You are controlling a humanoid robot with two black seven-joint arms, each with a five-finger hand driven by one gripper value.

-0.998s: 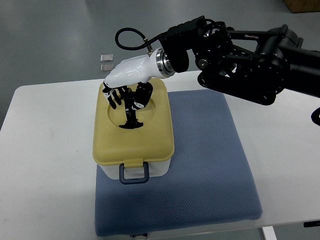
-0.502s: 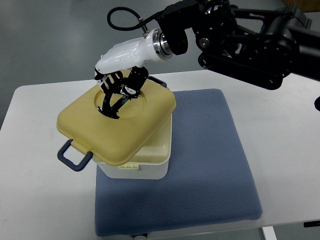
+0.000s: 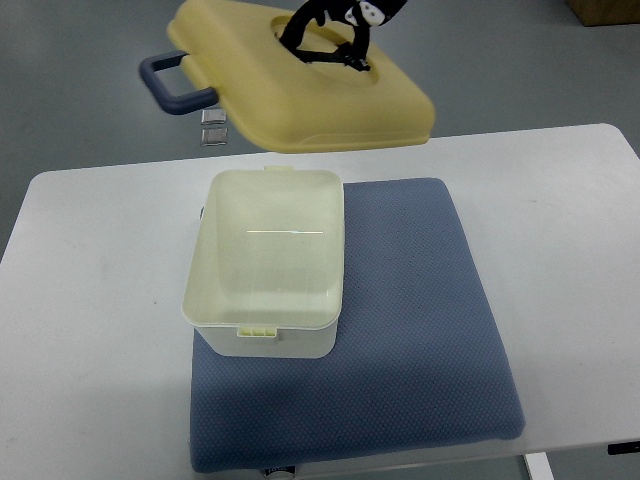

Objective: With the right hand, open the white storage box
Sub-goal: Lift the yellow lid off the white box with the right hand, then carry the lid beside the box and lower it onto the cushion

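Observation:
I should release the yellow lid with my right gripper on the blue mat (image 3: 425, 273) close beside the white storage box. The lid now hangs tilted above and behind the box.
The white storage box (image 3: 262, 340) stands open on the left part of a blue mat (image 3: 420, 330), and its inside looks empty. Its yellow lid (image 3: 300, 95) hangs tilted in the air above and behind the box, near the picture's top edge. A dark blue latch handle (image 3: 175, 85) sticks out from the lid's left side. My right hand (image 3: 335, 35) shows only as black fingers at the top edge, shut on the grip in the lid's round recess. The rest of that arm is out of the frame.
The mat lies on a white table (image 3: 90, 300). Beyond the table's far edge is grey floor with two small shiny squares (image 3: 212, 130). A brown box corner (image 3: 605, 10) shows at the top right.
The right hand has lifted the lid off the box and carried it up and back. The arm has left the picture except for the fingers. The box stays put, now open.

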